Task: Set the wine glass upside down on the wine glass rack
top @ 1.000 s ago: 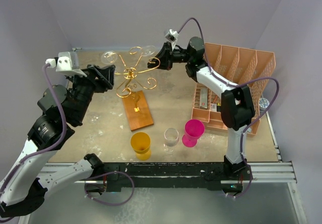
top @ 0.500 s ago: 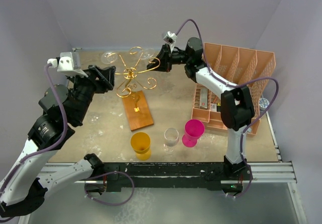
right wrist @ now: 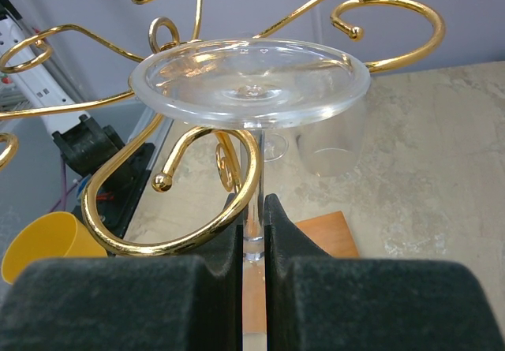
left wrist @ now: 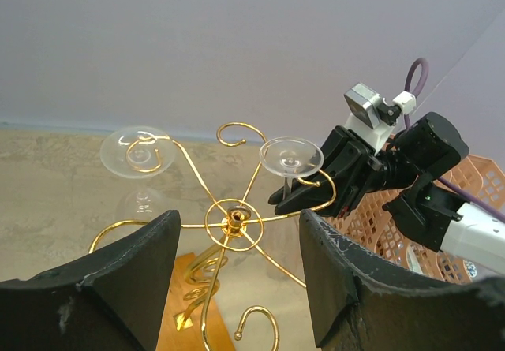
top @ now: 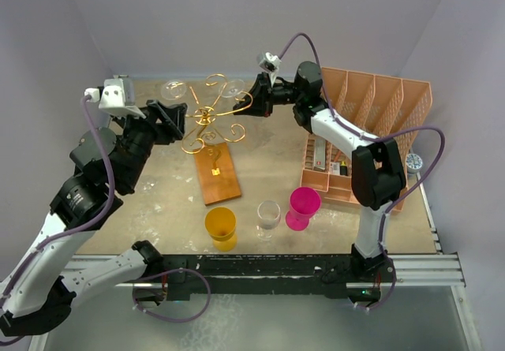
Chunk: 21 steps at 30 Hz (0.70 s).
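The wine glass, now upside down at the rack, will be let go by my right gripper, with its foot hanging on the curled gold rack arm [top: 247,89] [right wrist: 251,91] around its stem.
The gold wire wine glass rack [top: 207,116] stands on its brown wooden base [top: 215,174] at the back middle. My right gripper [top: 251,105] is shut on the stem of an upside-down clear wine glass [right wrist: 251,83]. The stem runs through a curled rack arm [right wrist: 237,209], and the glass foot lies just above that curl. This glass also shows in the left wrist view [left wrist: 290,157]. A second wine glass [top: 172,91] hangs upside down on the rack's left side. My left gripper [top: 175,118] is open and empty, just left of the rack's centre post [left wrist: 233,218].
A salmon-pink slotted organizer [top: 379,106] stands at the right. A yellow cup [top: 221,226], a clear tumbler [top: 269,215] and a pink cup [top: 302,207] stand in a row near the front edge. Walls close in behind the rack.
My right gripper has moved the glass slightly toward the front. My left gripper has moved right, closer to the rack.
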Available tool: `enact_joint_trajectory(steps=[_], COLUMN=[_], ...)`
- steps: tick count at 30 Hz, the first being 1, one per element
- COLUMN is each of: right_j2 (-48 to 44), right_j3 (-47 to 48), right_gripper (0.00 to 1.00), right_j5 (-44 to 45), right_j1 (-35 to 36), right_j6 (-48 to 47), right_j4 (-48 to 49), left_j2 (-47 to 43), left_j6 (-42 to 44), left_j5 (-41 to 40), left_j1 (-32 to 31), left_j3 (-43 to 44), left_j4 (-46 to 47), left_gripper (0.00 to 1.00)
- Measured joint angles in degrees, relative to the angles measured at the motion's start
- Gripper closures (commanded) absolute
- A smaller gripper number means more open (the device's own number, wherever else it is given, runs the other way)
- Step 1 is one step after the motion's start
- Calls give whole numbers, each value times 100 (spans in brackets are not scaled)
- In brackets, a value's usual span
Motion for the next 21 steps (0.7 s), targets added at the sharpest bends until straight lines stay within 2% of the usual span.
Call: enact_joint_trajectory(steps=[21], right_j2=[57], right_j3=[61], right_gripper=[100], right_j5=[-94], right_j1=[48], right_j6=[479], right_j4=[214], left_j2=[348], left_j6=[0], left_j5=[125], left_j1=[0], left_j3=[0], left_j4=[-7], left_gripper=[41])
